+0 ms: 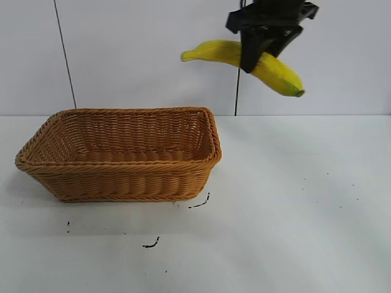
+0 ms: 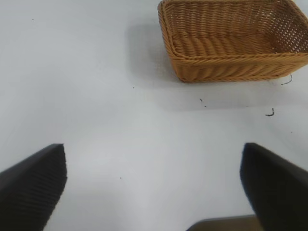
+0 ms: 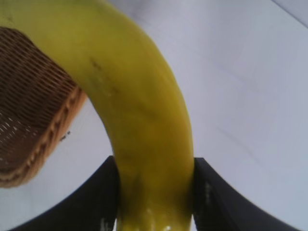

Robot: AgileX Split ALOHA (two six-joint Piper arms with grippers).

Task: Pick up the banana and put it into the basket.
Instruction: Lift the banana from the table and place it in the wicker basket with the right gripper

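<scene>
My right gripper needs to let go of the yellow banana on the middle of the wicker basket's bottom (image 1: 142,152), lying stretched along the length of the basket.
My right gripper (image 1: 252,61) is shut on the yellow banana (image 1: 278,74) and holds it high in the air, above and to the right of the wicker basket (image 1: 122,155). The banana lies roughly level, one end toward the basket. In the right wrist view the banana (image 3: 139,106) is clamped between the two black fingers (image 3: 96,202), with the basket's rim (image 3: 53,134) to the left of it. The basket holds nothing that I can see. My left gripper (image 2: 154,183) is open and empty over bare table, apart from the basket (image 2: 231,62); it does not show in the exterior view.
The white table (image 1: 293,201) carries small black marks (image 1: 151,244) in front of the basket. A thin black cable (image 1: 64,55) runs down the back wall at the left.
</scene>
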